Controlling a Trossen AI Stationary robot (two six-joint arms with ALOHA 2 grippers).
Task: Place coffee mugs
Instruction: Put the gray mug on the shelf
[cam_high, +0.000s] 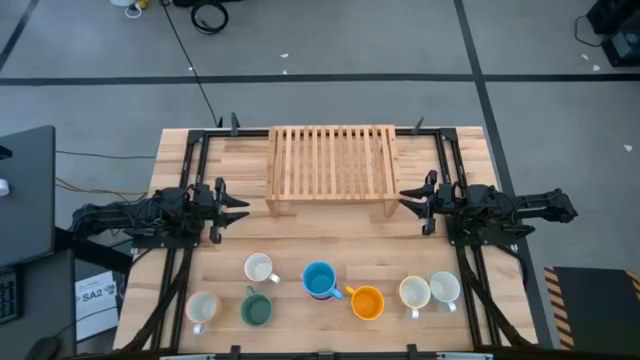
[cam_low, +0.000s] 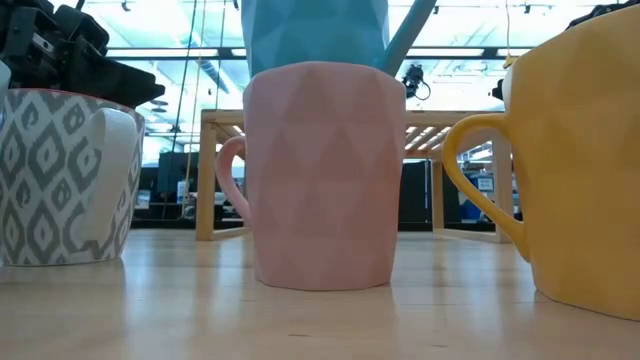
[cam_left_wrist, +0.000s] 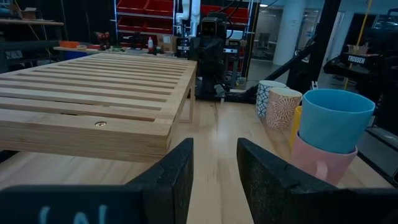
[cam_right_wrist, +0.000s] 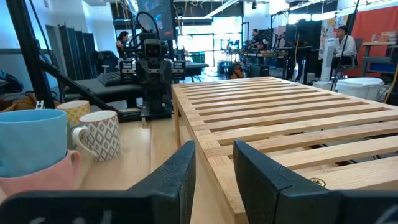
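I need to next grip the grey-patterned white mug's rim (cam_high: 247, 262) with my left gripper, opposite its handle.
Several coffee mugs stand on their bases along the table's near edge. A blue mug (cam_high: 320, 279) sits inside a pink mug (cam_low: 320, 175). An orange mug (cam_high: 367, 302) stands to their right, then two pale mugs (cam_high: 414, 292) (cam_high: 445, 288). To the left are a grey-patterned white mug (cam_high: 260, 268), a dark green mug (cam_high: 256, 310) and a cream mug (cam_high: 202, 308). My left gripper (cam_high: 240, 205) hovers level at the rack's left end, open and holding nothing. My right gripper (cam_high: 408, 197) hovers level at the rack's right end, likewise open with nothing in it.
A slatted wooden rack (cam_high: 332, 165) stands on legs at the table's far middle, between the two grippers. Bare wooden tabletop (cam_high: 330, 235) lies between the rack and the row of mugs. Black frame rails (cam_high: 190, 160) run along both table sides.
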